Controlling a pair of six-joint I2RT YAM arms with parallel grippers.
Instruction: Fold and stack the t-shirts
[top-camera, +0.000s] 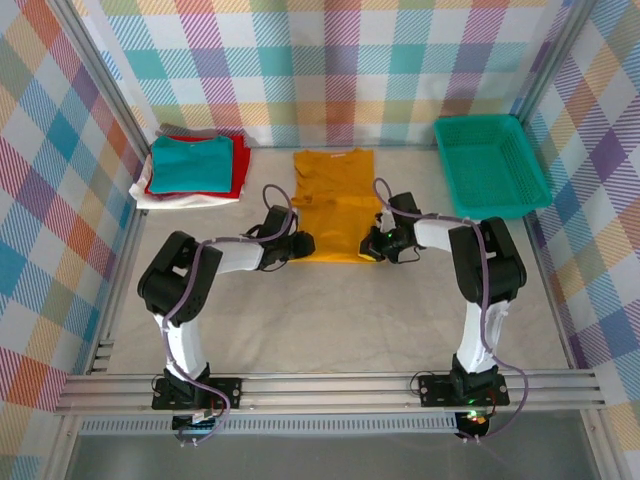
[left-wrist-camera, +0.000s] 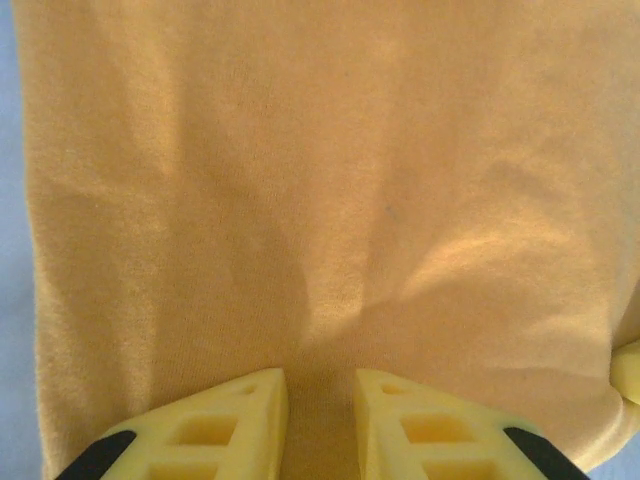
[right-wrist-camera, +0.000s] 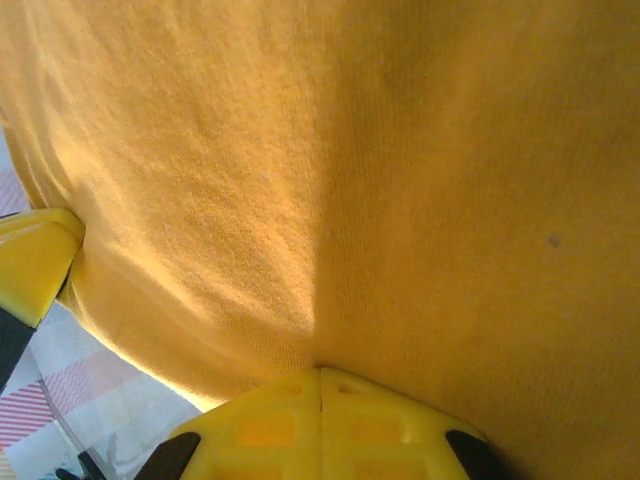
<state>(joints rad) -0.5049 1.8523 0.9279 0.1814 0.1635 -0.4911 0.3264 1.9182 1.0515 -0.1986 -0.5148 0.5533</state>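
I have my right gripper closed on the mustard-yellow t-shirt inside its side edge, so next I open it and grab the t-shirt's near corner (top-camera: 371, 260) before I fold toward the collar.
The mustard-yellow t-shirt (top-camera: 333, 205) lies flat mid-table, folded into a narrow strip with its collar to the rear. My left gripper (top-camera: 300, 245) is at its near left corner. Its fingers (left-wrist-camera: 225, 425) stand a narrow gap apart with a bunch of yellow cloth (left-wrist-camera: 320, 200) between them. My right gripper (top-camera: 372, 245) is at the near right corner, fingertips (right-wrist-camera: 320, 385) pressed together on a pinch of the shirt (right-wrist-camera: 400, 180). At the back left sits a folded stack with the teal tee (top-camera: 192, 160) on top, red (top-camera: 238, 175) and white (top-camera: 160, 197) below, and a grey edge (top-camera: 175, 129) behind.
A green mesh basket (top-camera: 490, 165) stands at the back right. Plaid walls and metal frame posts close in the table on three sides. Bare tabletop (top-camera: 340, 320) lies between the shirt and the arm bases.
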